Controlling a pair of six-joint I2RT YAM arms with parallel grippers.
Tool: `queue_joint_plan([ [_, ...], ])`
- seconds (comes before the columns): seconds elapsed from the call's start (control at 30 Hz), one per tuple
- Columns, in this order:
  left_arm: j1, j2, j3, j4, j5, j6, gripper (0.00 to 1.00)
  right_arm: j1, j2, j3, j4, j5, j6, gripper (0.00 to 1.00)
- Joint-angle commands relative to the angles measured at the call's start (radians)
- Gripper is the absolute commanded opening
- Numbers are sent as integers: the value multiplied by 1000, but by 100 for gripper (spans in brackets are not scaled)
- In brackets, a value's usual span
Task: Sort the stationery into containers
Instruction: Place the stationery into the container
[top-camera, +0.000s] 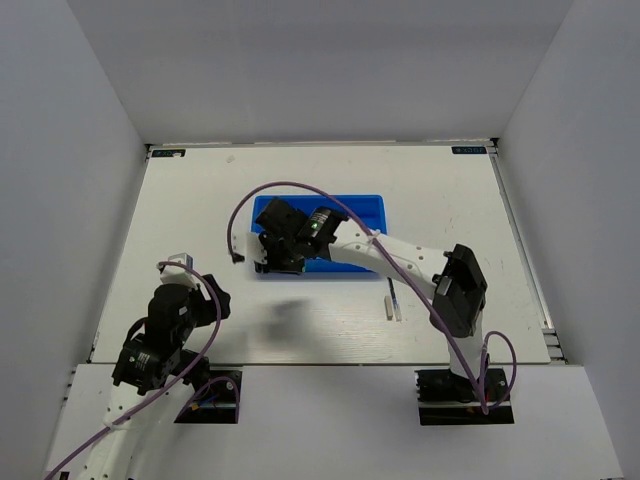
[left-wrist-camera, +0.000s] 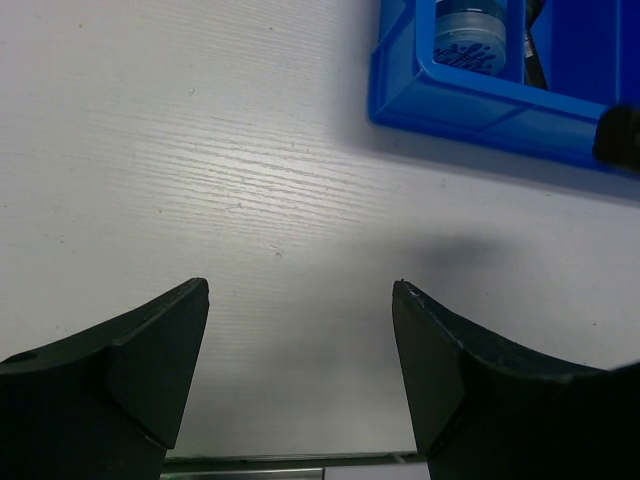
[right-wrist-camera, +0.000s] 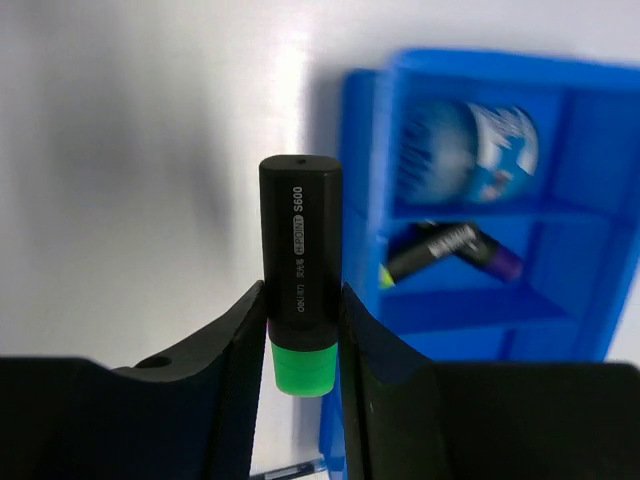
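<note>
Next, my right gripper releases the black highlighter among the other highlighters, against the divider beside the blue-white bottle (top-camera: 294, 225) (right-wrist-camera: 520, 233).
My right gripper (right-wrist-camera: 303, 300) is shut on a black highlighter with a green cap (right-wrist-camera: 301, 270), held above the left edge of the blue divided tray (right-wrist-camera: 365, 200). In the top view that gripper (top-camera: 275, 248) hangs over the tray's (top-camera: 365, 205) left part. The tray holds a blue-white bottle (right-wrist-camera: 470, 150) in one compartment and two highlighters, one yellow-capped (right-wrist-camera: 425, 252) and one purple-capped (right-wrist-camera: 490, 255), in the one beside it. A thin dark pen (top-camera: 391, 292) and a short white stick (top-camera: 397, 306) lie on the table right of centre. My left gripper (left-wrist-camera: 300, 300) is open and empty.
The left wrist view shows the tray's corner (left-wrist-camera: 400, 90) with the bottle (left-wrist-camera: 470, 40) at the upper right. White walls enclose the table on three sides. The right arm's purple cable (top-camera: 290, 190) arcs over the tray.
</note>
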Motion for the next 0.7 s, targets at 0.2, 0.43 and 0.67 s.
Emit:
queue_joint_plan([
  [0.2,6,7,6,-4,-28,-3,84,-144,32,97,266,427,472,0],
  [0.43,8,19,3,1,-28,-1,84,-232,161,195,275,419,696,0],
  [0.67,8,37,3,1,-32,0,84,-296,231,241,228,246,885,0],
])
